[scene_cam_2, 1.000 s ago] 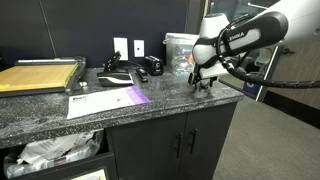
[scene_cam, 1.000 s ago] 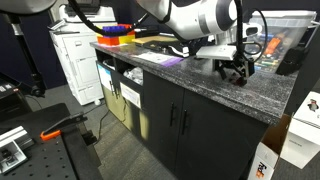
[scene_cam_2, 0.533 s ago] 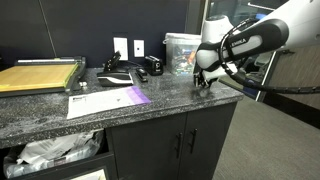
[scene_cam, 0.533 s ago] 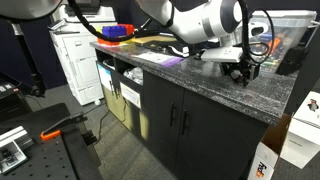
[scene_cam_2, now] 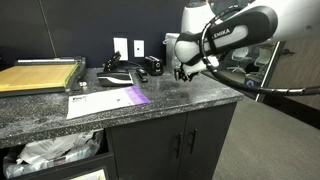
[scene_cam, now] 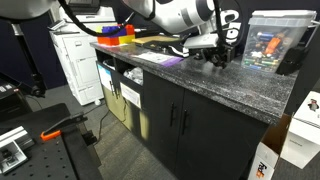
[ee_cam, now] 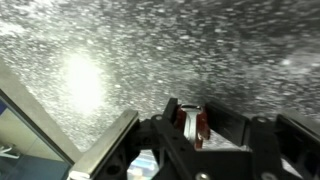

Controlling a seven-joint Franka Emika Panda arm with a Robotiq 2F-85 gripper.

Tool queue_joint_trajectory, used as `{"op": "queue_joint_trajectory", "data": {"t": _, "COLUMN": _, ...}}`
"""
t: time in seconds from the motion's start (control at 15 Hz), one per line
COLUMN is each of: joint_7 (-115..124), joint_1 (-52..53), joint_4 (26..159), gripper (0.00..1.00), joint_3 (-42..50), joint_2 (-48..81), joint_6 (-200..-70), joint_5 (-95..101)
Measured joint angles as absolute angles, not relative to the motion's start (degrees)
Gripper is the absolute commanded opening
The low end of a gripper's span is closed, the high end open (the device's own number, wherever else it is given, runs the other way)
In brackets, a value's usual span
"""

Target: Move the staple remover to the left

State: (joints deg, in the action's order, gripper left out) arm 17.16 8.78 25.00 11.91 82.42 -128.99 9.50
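I will release the staple remover on the countertop (scene_cam: 186,69) beside the sheet's purple edge, near the counter's front.
The staple remover (ee_cam: 190,126), small and reddish-brown with a metal claw, shows in the wrist view clamped between the two black fingers (ee_cam: 169,111). My gripper (ee_cam: 192,120) is shut on it and holds it just above the speckled dark countertop (ee_cam: 120,50). In both exterior views the gripper (scene_cam: 218,58) (scene_cam_2: 181,73) hangs over the right part of the counter, and the remover is too small to make out there.
A white sheet with a purple edge (scene_cam_2: 105,101) lies on the counter near the gripper. Black devices (scene_cam_2: 150,66) sit by the wall. A clear plastic box (scene_cam: 268,45) stands at the counter's end. A yellow paper cutter (scene_cam_2: 40,76) lies at the other end.
The jaws have shut on the staple remover. The arm has carried it along the counter, away from the clear box and toward the sheet of paper.
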Motion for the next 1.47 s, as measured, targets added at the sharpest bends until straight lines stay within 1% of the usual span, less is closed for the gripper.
{"op": "queue_joint_trajectory", "data": {"t": 0.2, "joint_7": 17.15, "joint_1": 12.82, "joint_4": 24.97, "gripper": 0.08, "joint_3": 8.91, "joint_2": 81.34, "joint_6": -126.54, "joint_5": 9.09}}
{"op": "queue_joint_trajectory", "data": {"t": 0.4, "joint_7": 17.15, "joint_1": 14.64, "joint_4": 24.97, "gripper": 0.08, "joint_3": 6.94, "joint_2": 80.87, "joint_6": -123.93, "joint_5": 8.43}}
{"op": "queue_joint_trajectory", "data": {"t": 0.67, "joint_7": 16.14, "joint_1": 13.48, "joint_4": 25.11, "gripper": 0.08, "joint_3": 5.03, "joint_2": 80.76, "joint_6": -120.38, "joint_5": 5.99}}
{"op": "queue_joint_trajectory", "data": {"t": 1.13, "joint_7": 12.49, "joint_1": 9.31, "joint_4": 25.5, "gripper": 0.08, "joint_3": -0.9, "joint_2": 80.72, "joint_6": -113.74, "joint_5": -0.27}}
{"op": "queue_joint_trajectory", "data": {"t": 1.2, "joint_7": 12.51, "joint_1": 9.0, "joint_4": 25.49, "gripper": 0.58, "joint_3": -1.09, "joint_2": 80.65, "joint_6": -112.56, "joint_5": -0.49}}
{"op": "queue_joint_trajectory", "data": {"t": 1.27, "joint_7": 12.62, "joint_1": 8.79, "joint_4": 25.49, "gripper": 0.6, "joint_3": -1.16, "joint_2": 80.48, "joint_6": -111.27, "joint_5": -0.58}}
{"op": "queue_joint_trajectory", "data": {"t": 1.33, "joint_7": 12.82, "joint_1": 8.67, "joint_4": 25.52, "gripper": 0.66, "joint_3": -1.18, "joint_2": 80.29, "joint_6": -109.97, "joint_5": -0.62}}
{"op": "queue_joint_trajectory", "data": {"t": 1.47, "joint_7": 13.31, "joint_1": 8.64, "joint_4": 25.53, "gripper": 0.81, "joint_3": -1.21, "joint_2": 79.75, "joint_6": -107.58, "joint_5": -0.67}}
